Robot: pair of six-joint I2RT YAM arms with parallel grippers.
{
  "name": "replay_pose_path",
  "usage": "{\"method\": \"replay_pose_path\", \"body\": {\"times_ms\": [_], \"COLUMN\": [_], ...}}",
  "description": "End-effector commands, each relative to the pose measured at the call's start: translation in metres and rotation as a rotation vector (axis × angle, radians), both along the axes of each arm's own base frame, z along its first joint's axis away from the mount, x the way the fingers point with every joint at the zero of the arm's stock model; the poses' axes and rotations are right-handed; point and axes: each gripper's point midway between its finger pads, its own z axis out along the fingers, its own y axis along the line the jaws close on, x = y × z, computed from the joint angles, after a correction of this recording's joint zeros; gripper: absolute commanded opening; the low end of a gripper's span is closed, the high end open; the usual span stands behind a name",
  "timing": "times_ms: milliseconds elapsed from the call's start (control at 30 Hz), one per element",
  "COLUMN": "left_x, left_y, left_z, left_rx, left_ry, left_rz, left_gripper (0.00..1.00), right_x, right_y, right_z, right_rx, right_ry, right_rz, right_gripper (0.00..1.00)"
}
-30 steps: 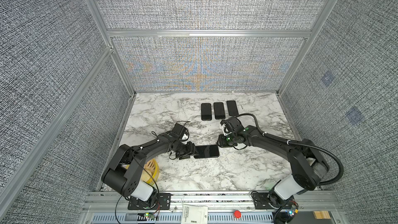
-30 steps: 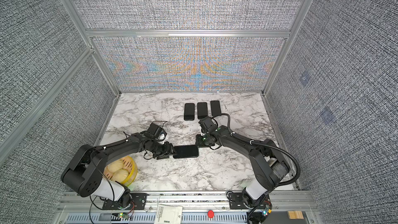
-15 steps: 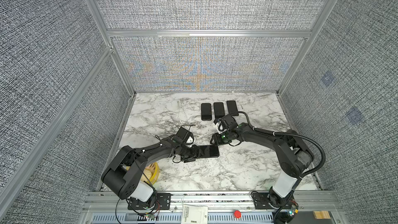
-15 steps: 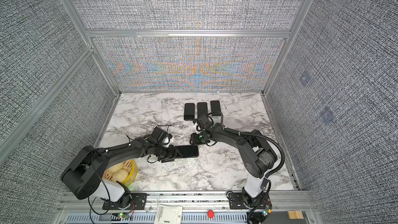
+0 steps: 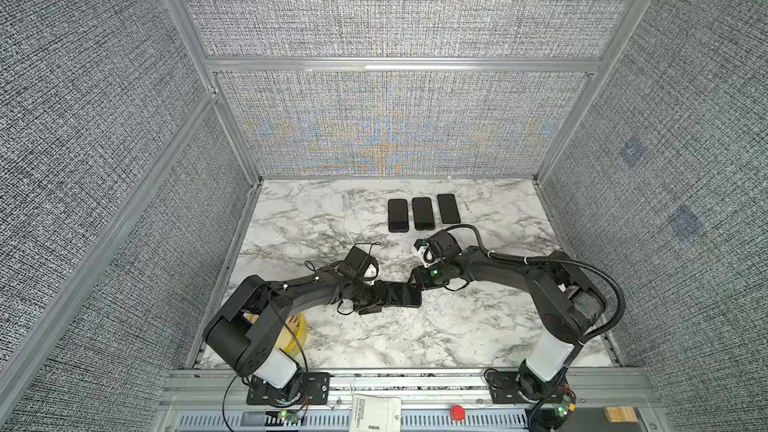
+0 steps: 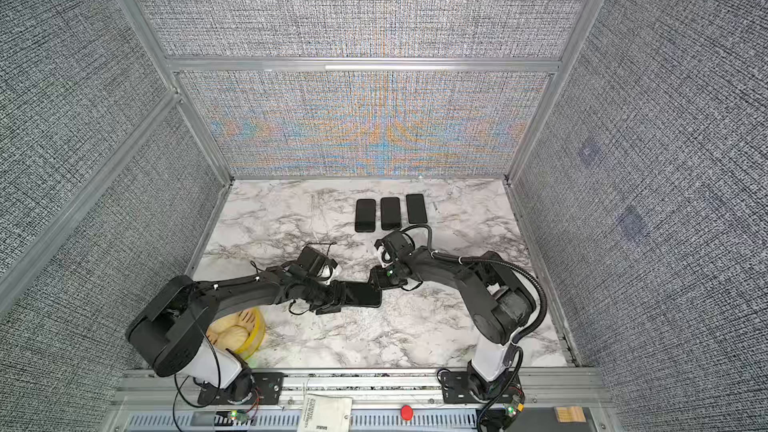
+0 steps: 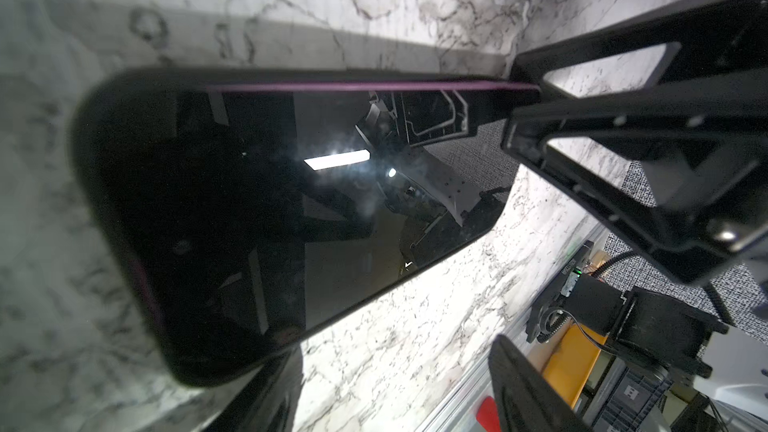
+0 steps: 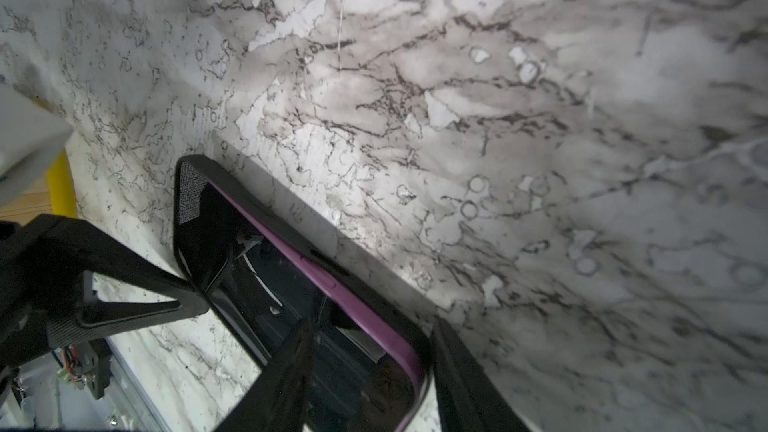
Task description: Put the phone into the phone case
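Observation:
I need to turn the case and pinch the corner (image 8: 411, 358) with my right gripper, since the phone's purple side edge shows above the case's far rim.
The phone (image 5: 401, 295) (image 6: 363, 295), dark screen up with a purple side edge (image 8: 332, 284), sits tilted in the black phone case (image 8: 266, 205) (image 7: 291, 76) at mid table, its right end standing out. My left gripper (image 5: 372, 303) (image 6: 332, 299) (image 7: 395, 351) is low over the phone's left end and stands open. Only marble shows between its fingers, and one fingertip (image 8: 187, 305) touches the phone's front edge. My right gripper (image 5: 417, 280) (image 6: 378, 278) (image 8: 374, 322) is open at the phone's right end. It straddles the far long edge, with one finger above the screen and one outside the case rim.
Three more dark phones (image 5: 423, 214) (image 6: 390, 213) lie in a row near the back wall. A yellow basket (image 5: 299, 328) (image 6: 253, 332) sits at the front left under the left arm. A red button (image 5: 458, 412) is on the front rail.
My left gripper slid right over the phone's left end and opened wider. My right gripper moved forward and left to the phone's right end, its jaws wider and its elbow swung in.

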Motion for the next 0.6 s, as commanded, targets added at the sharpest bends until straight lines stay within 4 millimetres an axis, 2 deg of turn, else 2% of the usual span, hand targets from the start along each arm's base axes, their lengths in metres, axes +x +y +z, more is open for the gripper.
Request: {"method": "replay_pose_path", "body": {"times_ms": [0,300,567], "left_x": [0.007,0.034,0.058], "left_y": [-0.002,-0.009,0.0], "left_z": [-0.003,-0.002,-0.01], "left_rx": [0.004,0.007,0.01], "left_ry": [-0.021,-0.058,-0.058], "left_rz": [0.004,0.042,0.082], "left_gripper": [0.72,0.71,0.72], "right_x": [-0.011,-0.032,-0.047], "right_y": [-0.003,0.0,0.002], "right_z": [-0.002,-0.007,-0.014], "right_rx": [-0.001,0.01,0.002], "right_ry": [0.036,0.065,0.081], "right_rz": [-0.001,0.015,0.014], "right_gripper": [0.49,0.43,0.42]}}
